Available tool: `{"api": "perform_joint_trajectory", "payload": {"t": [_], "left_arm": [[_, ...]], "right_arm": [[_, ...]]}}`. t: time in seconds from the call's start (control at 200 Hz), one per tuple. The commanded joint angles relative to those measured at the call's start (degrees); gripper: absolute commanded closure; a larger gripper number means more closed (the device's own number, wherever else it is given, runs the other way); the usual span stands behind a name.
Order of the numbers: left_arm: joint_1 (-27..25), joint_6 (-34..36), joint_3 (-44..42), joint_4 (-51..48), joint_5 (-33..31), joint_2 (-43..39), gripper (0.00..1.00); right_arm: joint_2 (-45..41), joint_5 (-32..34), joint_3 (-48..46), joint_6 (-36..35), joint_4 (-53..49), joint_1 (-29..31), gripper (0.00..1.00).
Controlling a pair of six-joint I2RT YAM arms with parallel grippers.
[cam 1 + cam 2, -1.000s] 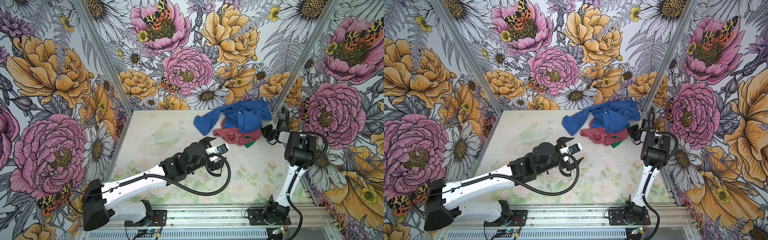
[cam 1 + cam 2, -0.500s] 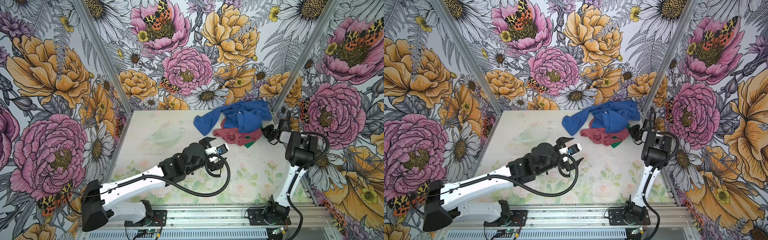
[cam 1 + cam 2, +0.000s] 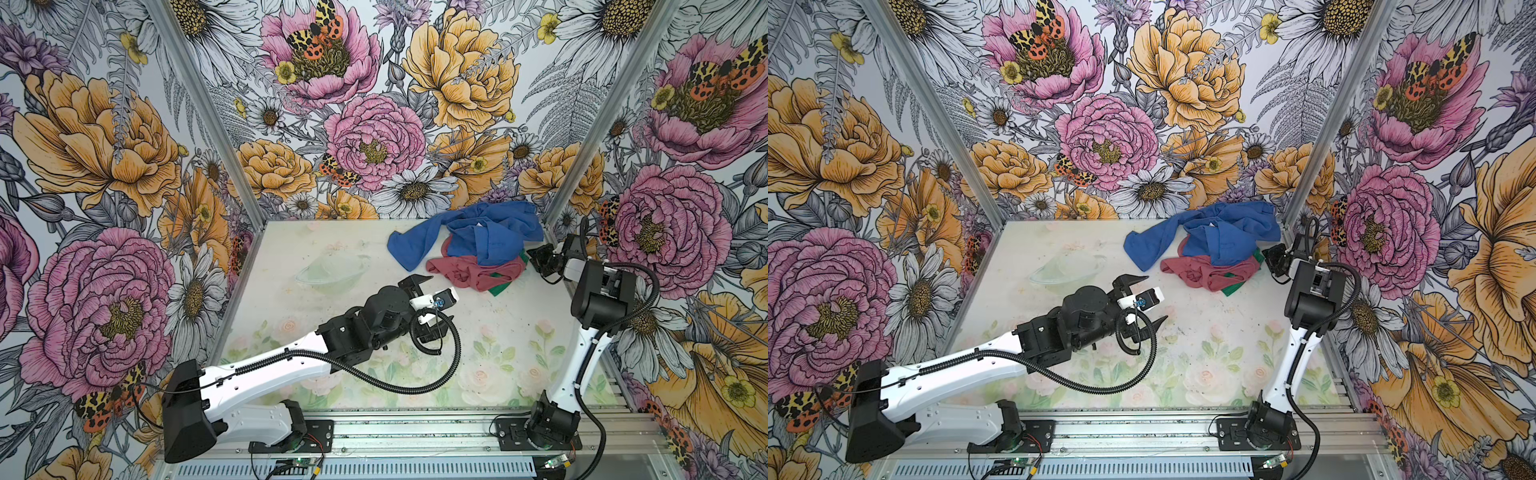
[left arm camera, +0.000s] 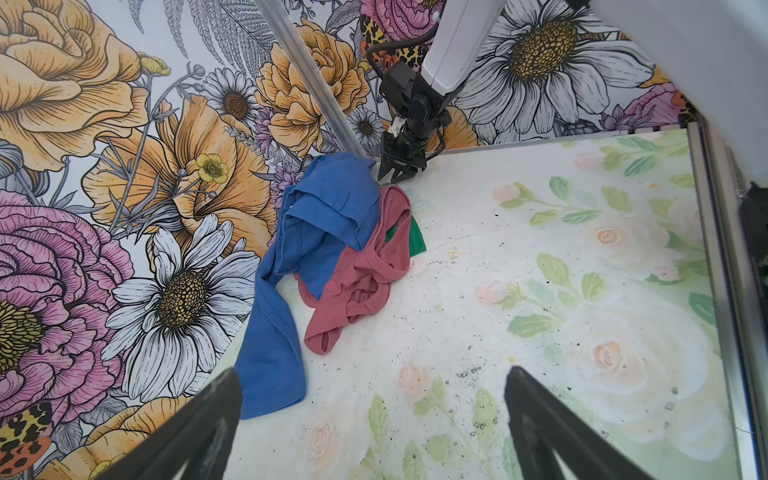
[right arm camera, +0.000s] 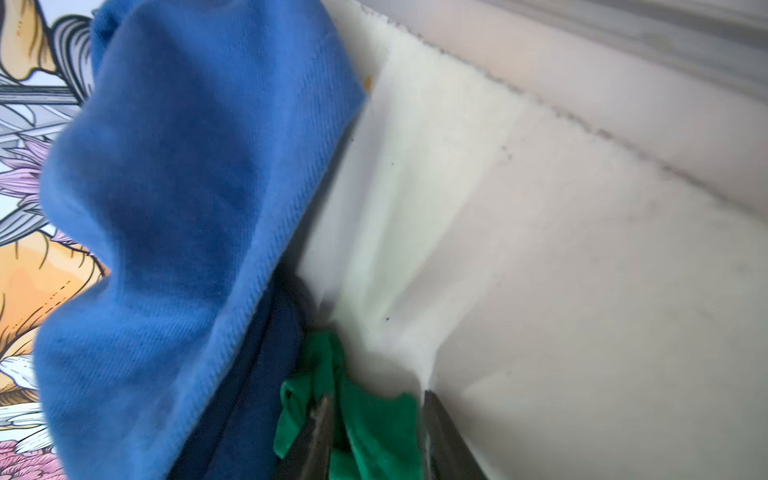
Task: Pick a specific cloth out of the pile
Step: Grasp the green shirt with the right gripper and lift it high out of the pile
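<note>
The pile hides all but a corner of the green cloth, so the robot's right gripper will lift it clear by that corner (image 5: 377,419) for the left gripper to take.
The pile (image 3: 478,253) lies in the far right corner, a royal-blue garment (image 3: 490,237) draped over a dusty-red one (image 3: 469,272). The green cloth (image 3: 505,287) sits underneath, only a corner showing at the near edge in both top views (image 3: 1233,287) and in the left wrist view (image 4: 415,241). My right gripper (image 3: 536,259) is low at the pile's right edge. In the right wrist view its jaws (image 5: 376,401) stand partly open with a fold of the cloth (image 5: 374,428) between them. My left gripper (image 3: 436,303) hovers wide open and empty over the table, short of the pile.
The right wall and its metal corner post (image 3: 552,208) stand close behind the right gripper. A faint printed pattern (image 3: 332,270) shows on the floral table (image 3: 498,353) left of the pile. The left arm's cable loop (image 3: 440,353) hangs over the middle.
The right gripper's jaws have parted from shut to partly open at the pile's edge. The left arm has hardly moved.
</note>
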Motion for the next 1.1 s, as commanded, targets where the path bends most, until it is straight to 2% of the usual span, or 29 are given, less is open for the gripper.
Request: {"api": "perform_joint_trajectory", "payload": {"t": [0.0, 0.095, 0.29, 0.395, 0.455, 0.641, 0.846, 1.001, 1.091], "left_arm": [[-0.26, -0.21, -0.82, 0.96, -0.25, 0.06, 0.01], [-0.25, -0.29, -0.82, 0.95, -0.14, 0.05, 0.01], [-0.26, 0.02, -0.75, 0.96, -0.87, 0.07, 0.01], [-0.3, 0.02, -0.65, 0.82, -0.87, -0.03, 0.01], [-0.27, -0.04, -0.65, 0.83, -0.79, -0.12, 0.01], [-0.26, -0.22, -0.49, 0.55, -0.91, -0.94, 0.01], [-0.37, -0.75, -0.3, 0.47, -0.59, -1.95, 0.01], [-0.35, -0.84, -0.42, 0.41, -0.82, -3.16, 0.01], [-0.35, -0.69, -0.61, 0.44, -0.92, -3.82, 0.01]], "right_arm": [[1.42, -0.11, 1.46, -1.37, -3.09, 0.7, 0.63], [2.25, -0.44, 1.56, -1.62, -3.53, 0.79, 0.63], [3.9, -1.73, 2.7, -2.27, -4.4, 1.26, 0.77], [3.87, -1.86, 2.78, -2.49, -4.59, 1.67, 0.89], [3.27, -1.68, 2.66, -2.53, -4.5, 1.68, 1.0], [-3.53, -1.75, 3.16, -3.74, -4.5, 1.5, 1.0], [-13.29, -5.85, 7.63, 1.37, -4.63, 1.15, 1.0], [-18.5, -7.42, 16.12, 5.54, -6.88, 1.64, 1.0], [-19.34, -7.82, 25.6, 8.23, -9.42, 2.33, 1.0]]}}
